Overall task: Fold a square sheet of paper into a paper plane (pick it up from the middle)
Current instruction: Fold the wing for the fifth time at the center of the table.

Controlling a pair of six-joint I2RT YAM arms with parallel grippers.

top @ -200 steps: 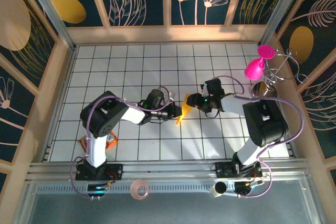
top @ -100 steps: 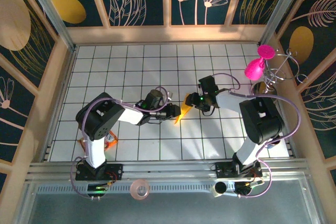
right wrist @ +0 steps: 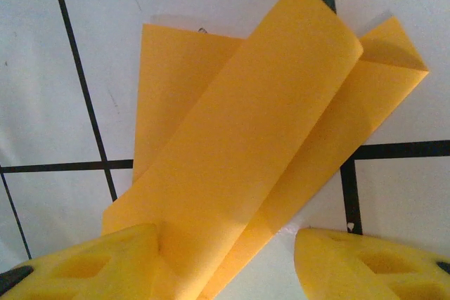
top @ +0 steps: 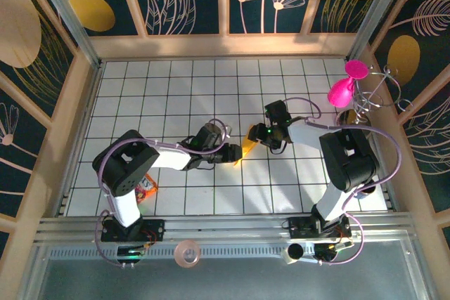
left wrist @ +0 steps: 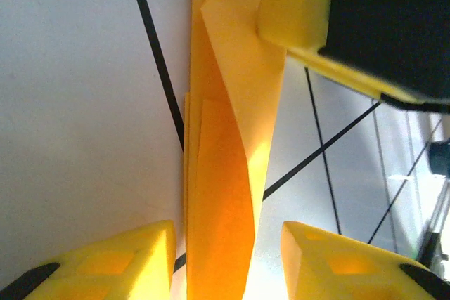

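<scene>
The flap sticks up loose from the folded paper, so my left gripper should pinch the paper's near end (left wrist: 219, 268) while my right gripper presses along the flap.
The square sheet of paper (top: 245, 151), orange-yellow and folded into a narrow strip with a loose flap, lies on the tiled table between my two grippers. In the left wrist view the paper (left wrist: 225, 173) stands between my left gripper's (left wrist: 225, 247) yellow fingers (left wrist: 112, 265); there is a gap on both sides, so it is open. The left gripper (top: 234, 152) sits at the paper's near-left end. My right gripper (top: 259, 135) is at the far-right end, open. Its left finger (right wrist: 98, 265) touches the paper (right wrist: 239, 152); the other finger stands clear.
A pink balloon-like figure (top: 342, 91) on a wire stand (top: 369, 103) is at the right wall. A crinkly snack packet (top: 148, 186) lies by the left arm's base. A tape roll (top: 188, 252) rests on the metal front ledge.
My left gripper has gone from shut to open and let go of the paper. The paper has sunk lower onto the table. The right gripper has shifted slightly leftwards.
</scene>
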